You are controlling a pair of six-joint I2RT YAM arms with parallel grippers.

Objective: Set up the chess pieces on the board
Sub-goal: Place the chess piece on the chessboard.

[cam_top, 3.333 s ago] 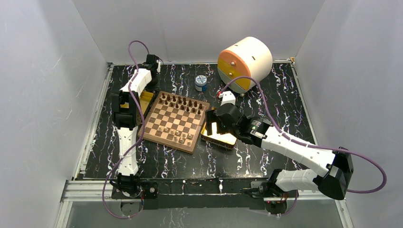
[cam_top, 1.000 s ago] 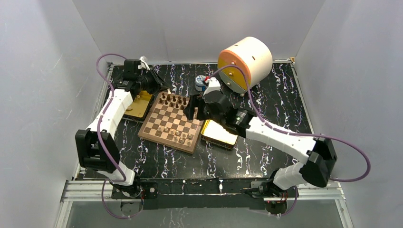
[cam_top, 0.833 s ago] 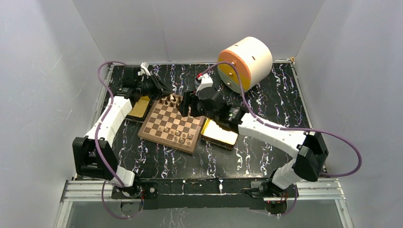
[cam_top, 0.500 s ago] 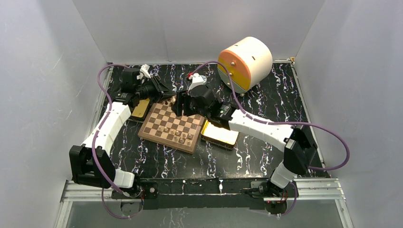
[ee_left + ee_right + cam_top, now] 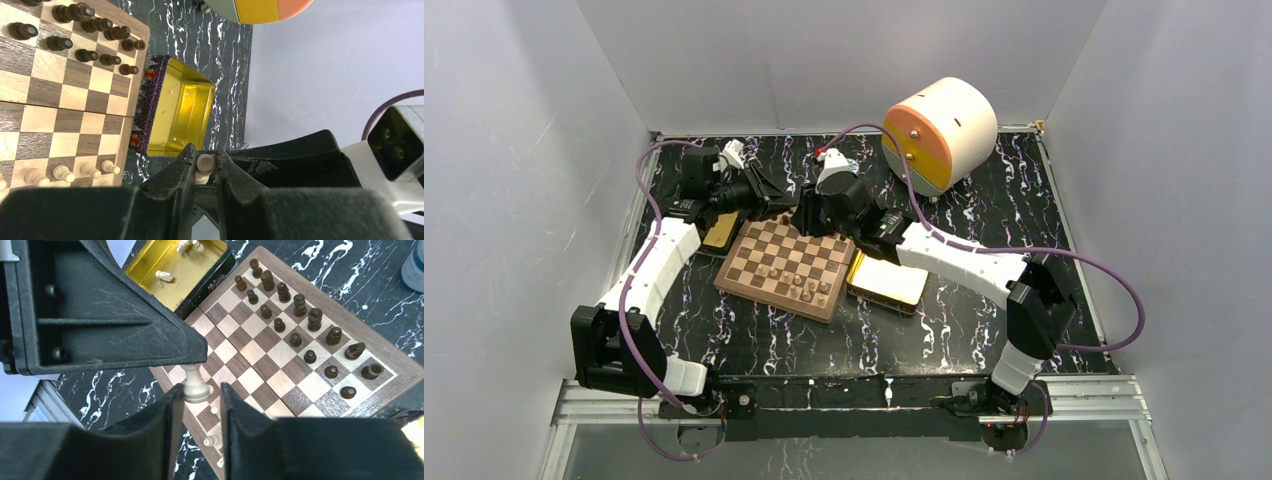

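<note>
My left gripper is holding the pale piece crosswise, so my right gripper needs to hold the piece's base while my left gripper takes the piece's head (image 5: 205,162) again in line.
The board (image 5: 769,262) lies mid-table, with dark chess pieces (image 5: 295,315) in its two far rows and a few pale ones (image 5: 795,283) near its front edge. Both grippers meet above its far left edge. My left gripper (image 5: 205,161) is shut on a pale piece (image 5: 205,163), pinched at its head. My right gripper (image 5: 197,390) has its jaws around that same piece's base (image 5: 194,387). One finger touches the base and a small gap shows at the other. In the top view the held piece is hidden between the left gripper (image 5: 769,193) and the right gripper (image 5: 809,213).
A gold tray (image 5: 887,283) lies right of the board. Another (image 5: 717,231) at its left holds loose pale pieces (image 5: 164,276). A cream and orange drum (image 5: 939,125) stands at the back right. White walls enclose the table.
The right arm swung left from beside the right tray to the board's far edge, and its jaws narrowed around the pale piece. The left arm rose high and swung well to the right, still gripping it.
</note>
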